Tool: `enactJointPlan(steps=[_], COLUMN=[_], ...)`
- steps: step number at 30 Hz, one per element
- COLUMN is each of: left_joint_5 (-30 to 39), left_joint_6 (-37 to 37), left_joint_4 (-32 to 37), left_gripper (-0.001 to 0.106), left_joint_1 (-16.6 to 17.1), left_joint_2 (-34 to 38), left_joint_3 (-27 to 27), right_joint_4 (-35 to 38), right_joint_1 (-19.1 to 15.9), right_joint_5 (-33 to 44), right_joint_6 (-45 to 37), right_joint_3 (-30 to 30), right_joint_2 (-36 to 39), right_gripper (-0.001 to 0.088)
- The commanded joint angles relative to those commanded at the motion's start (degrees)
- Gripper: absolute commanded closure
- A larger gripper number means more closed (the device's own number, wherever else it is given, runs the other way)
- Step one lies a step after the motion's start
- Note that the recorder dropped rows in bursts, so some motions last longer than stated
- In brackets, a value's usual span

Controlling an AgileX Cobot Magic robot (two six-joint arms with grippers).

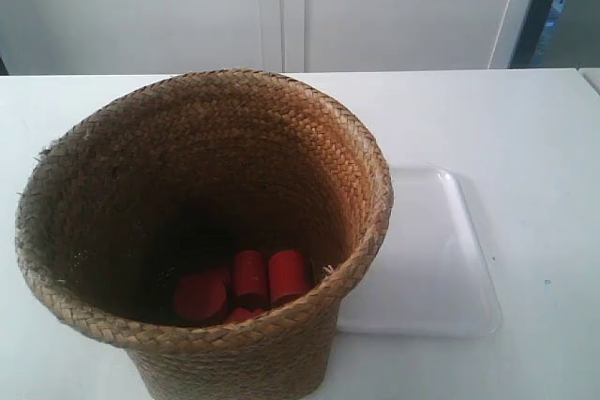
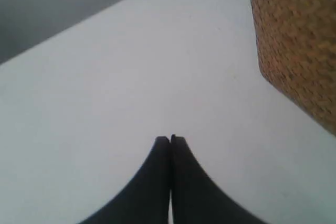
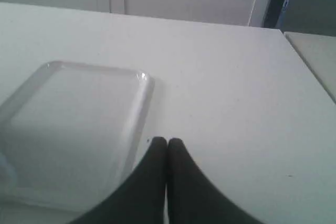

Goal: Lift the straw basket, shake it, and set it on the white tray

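The robot's right gripper should close on the straw basket's rim (image 1: 378,161), on the side next to the white tray.
The straw basket (image 1: 202,185) stands upright on the white table at the exterior view's left and front, with several red cylinders (image 1: 248,283) in its dark bottom. Beside it on the right lies the white tray (image 1: 431,259), flat, with nothing on it. No arm shows in the exterior view. In the left wrist view my left gripper (image 2: 169,139) is shut with nothing in it, over bare table, apart from the basket's woven wall (image 2: 296,40). My right gripper (image 3: 167,141) is also shut and holds nothing, just off the white tray (image 3: 79,124) and its rim.
The white table (image 1: 525,128) runs to a white wall panel (image 1: 281,7) at the back. A dark door frame (image 1: 539,2) stands at the back right. A second tabletop edge (image 3: 315,56) lies across a gap in the right wrist view.
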Motion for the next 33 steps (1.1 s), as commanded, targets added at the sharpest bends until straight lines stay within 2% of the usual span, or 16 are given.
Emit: enactJointPlan(steps=[2, 7, 9, 12, 14, 16, 17, 18, 22, 24, 26, 27, 29, 30, 31, 33], left_joint_5=[-7.75, -22.75, -30.73, -42.25, -45.47, -47.88, -49.15, -50.08, -52.02, -60.27, -59.51, -54.64, -41.27, -35.05, -32.62, -28.77], left_joint_6=[0.00, -1.43, -9.01, -17.00, -23.26, -34.86, -42.47, -44.86, -45.16, -42.82, -40.00, -38.06, -26.96, -18.31, -11.41, -9.36], left_joint_4=[0.00, 0.00, 0.00, 0.00, 0.00, 0.00, 0.95, 1.11, -4.28, -8.61, -11.99, -12.82, -13.26, -13.26, -13.26, -13.26], left_gripper=[0.105, 0.105, 0.105, 0.105, 0.105, 0.105, 0.105, 0.105, 0.105, 0.105, 0.105, 0.105, 0.105, 0.105, 0.105, 0.105], left_joint_1=[0.00, 0.00, 0.00, 0.00, 0.00, 0.00, 0.00, 0.00, 0.00, 0.00, 0.00, 0.00, 0.00, 0.00, 0.00, 0.00], left_joint_2=[0.00, 0.00, 0.00, 0.00, 0.00, 0.00, 0.00, 0.00, 0.00, 0.00, 0.00, 0.00, 1.81, 5.39, 9.07, 18.37], left_joint_3=[0.00, 0.00, 0.00, 0.00, 0.00, 0.00, 0.00, 0.00, 0.00, 0.00, -4.16, -7.74, -18.51, -25.07, -30.44, -38.34], right_joint_4=[5.81, 6.73, 6.73, 6.22, 6.22, 6.22, 6.32, 6.32, 6.32, 6.32, 4.96, 4.13, 4.15, 4.15, 2.38, -3.55], right_joint_1=[0.00, 0.00, 0.00, 0.00, 0.00, 0.00, 0.00, 0.00, 0.11, 0.11, 0.11, 0.11, 0.11, 0.11, 0.19, 0.24], right_joint_5=[-6.26, -14.00, -15.66, -23.52, -27.84, -38.23, -43.50, -45.89, -48.25, -52.30, -59.06, -58.86, -55.82, -55.49, -55.12, -49.08], right_joint_6=[3.98, 4.68, 4.68, 4.51, 4.51, 5.25, 7.70, 9.90, 25.13, 36.49, 38.56, 36.27, 27.90, 21.81, 17.90, 17.77], right_joint_3=[0.00, 0.00, 0.00, 0.00, 0.00, 0.00, 0.00, 0.00, 0.00, 0.00, -3.53, -7.29, -19.63, -26.54, -31.34, -39.81], right_joint_2=[0.00, 0.00, 0.00, 0.00, 0.00, 0.00, 0.00, 0.00, 0.00, 0.11, 0.22, 0.77, 4.85, 9.26, 14.11, 23.14], right_gripper=[0.0868, 0.0868, 0.0868, 0.0868, 0.0868, 0.0868, 0.0868, 0.0868, 0.0868, 0.0868, 0.0868, 0.0868, 0.0868, 0.0868, 0.0868, 0.0868])
